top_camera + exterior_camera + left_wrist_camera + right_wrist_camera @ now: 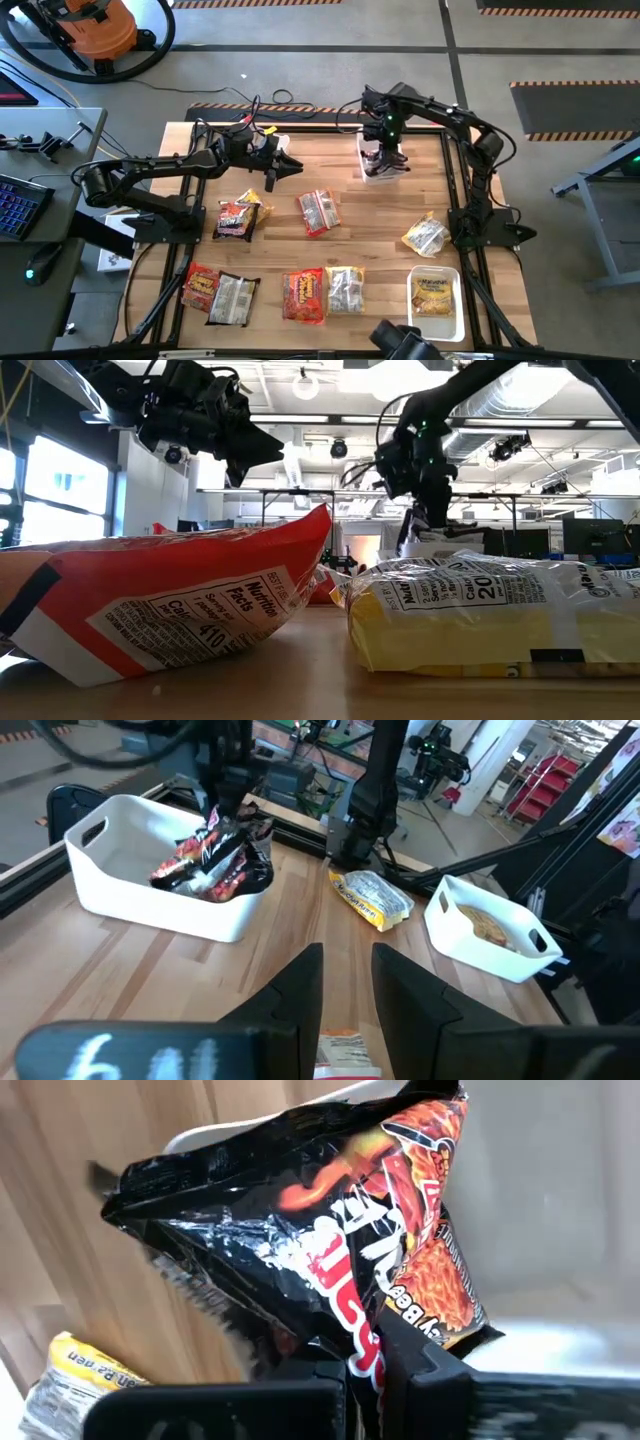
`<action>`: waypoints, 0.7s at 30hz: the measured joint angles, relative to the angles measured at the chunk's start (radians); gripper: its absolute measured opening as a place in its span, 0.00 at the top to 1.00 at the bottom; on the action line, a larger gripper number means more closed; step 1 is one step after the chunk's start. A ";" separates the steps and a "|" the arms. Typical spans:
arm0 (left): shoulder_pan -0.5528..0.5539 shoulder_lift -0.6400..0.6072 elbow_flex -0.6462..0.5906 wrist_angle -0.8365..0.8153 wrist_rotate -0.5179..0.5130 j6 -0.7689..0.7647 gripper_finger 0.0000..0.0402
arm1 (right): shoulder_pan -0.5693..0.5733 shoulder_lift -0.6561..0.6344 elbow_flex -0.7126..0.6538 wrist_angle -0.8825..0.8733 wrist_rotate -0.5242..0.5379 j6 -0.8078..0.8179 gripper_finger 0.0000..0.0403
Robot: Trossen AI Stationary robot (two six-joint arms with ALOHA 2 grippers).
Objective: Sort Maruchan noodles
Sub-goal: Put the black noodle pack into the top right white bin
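Note:
The black-and-red packet sticks out over the white bin's rim, so next my right gripper lets it go, pinches it again and works it inside the bin (130, 850).
My right gripper (384, 152) is shut on a black-and-red noodle packet (300, 1230) over the white bin (363, 165) at the table's far middle. The bin (120, 885) and the dark packets in it (215, 865) also show in the left wrist view. My left gripper (292, 166) hovers open and empty left of that bin, and its fingers (345, 990) have a gap between them. Several red, dark, silver and yellow packets lie flat on the table, such as a dark one (237, 217) and a red-silver one (318, 211). My right gripper pinches the black packet by one end edge (365, 1345) between its two fingers, coming from above and pointing down. The packet hangs below the fingers, and its lower part (225, 860) reaches into the bin among the dark packets there.
A second white bin (435, 298) at the near right holds a yellow packet. A yellow packet (425, 236) lies beside the right arm's base. A row of packets (303, 295) lies along the near edge. In the low view a red packet (170, 600) and a yellow one (480, 620) fill the foreground.

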 joint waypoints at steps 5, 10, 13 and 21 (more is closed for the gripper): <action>0.000 0.000 0.000 0.000 0.000 0.001 0.81 | 0.000 0.049 0.000 -0.004 -0.001 -0.016 1.00; 0.000 0.000 0.000 -0.001 0.000 0.001 0.81 | 0.001 0.091 0.000 -0.013 -0.006 -0.013 1.00; 0.000 0.000 0.000 -0.002 0.000 0.001 0.81 | 0.001 0.098 0.000 -0.021 -0.015 -0.013 1.00; 0.000 0.000 0.000 -0.003 0.000 0.012 0.81 | 0.002 0.099 0.000 -0.049 -0.016 0.036 0.95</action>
